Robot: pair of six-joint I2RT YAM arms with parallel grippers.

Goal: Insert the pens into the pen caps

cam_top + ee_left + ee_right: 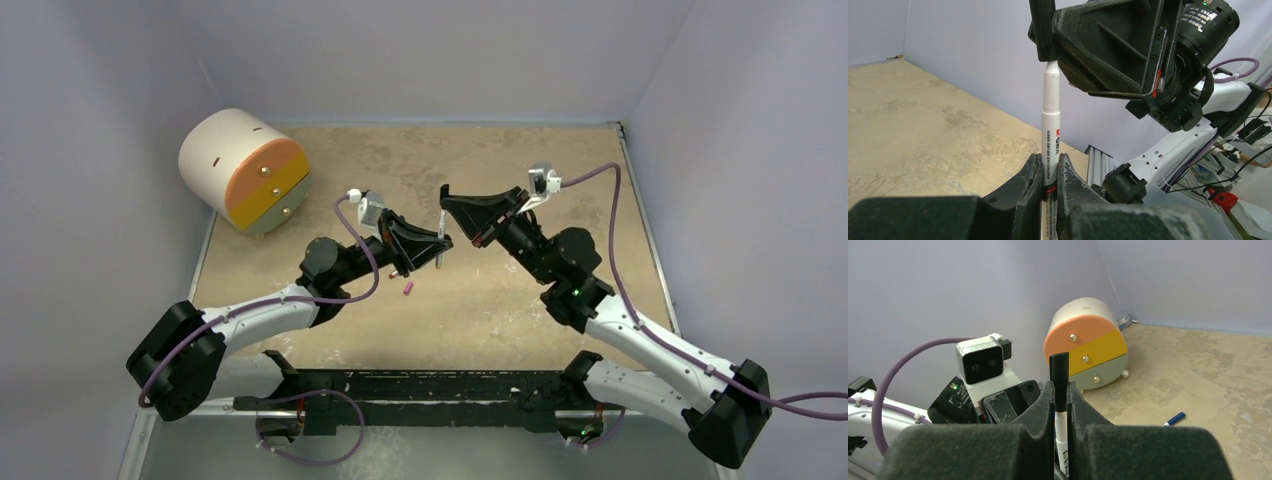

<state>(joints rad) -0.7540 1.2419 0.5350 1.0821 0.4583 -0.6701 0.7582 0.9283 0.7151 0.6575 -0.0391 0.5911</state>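
Note:
I can see the white pen's narrow neck below the black cap, so I need to open my right gripper, take the cap's top end [1059, 362] and press it down.
A white pen [1051, 125] stands upright between my two grippers, which meet above the table's middle. My left gripper [1050, 172] is shut on its lower barrel. My right gripper [1060, 395] is shut on a black pen cap [1059, 375], which sits on the pen's upper end [1060, 432]. In the left wrist view the cap [1043, 30] meets the pen's narrow neck. From above, the pen [441, 225] runs between the left gripper [437, 245] and the right gripper [445, 200]. A pink cap [408, 290] lies on the table just below them. A blue-capped pen is also in view.
A round drawer unit [245, 170] with orange, yellow and grey fronts stands at the back left; it also shows in the right wrist view [1085, 347]. The blue-capped pen [1174, 419] lies on the table. Purple cables [360, 270] loop from both wrists.

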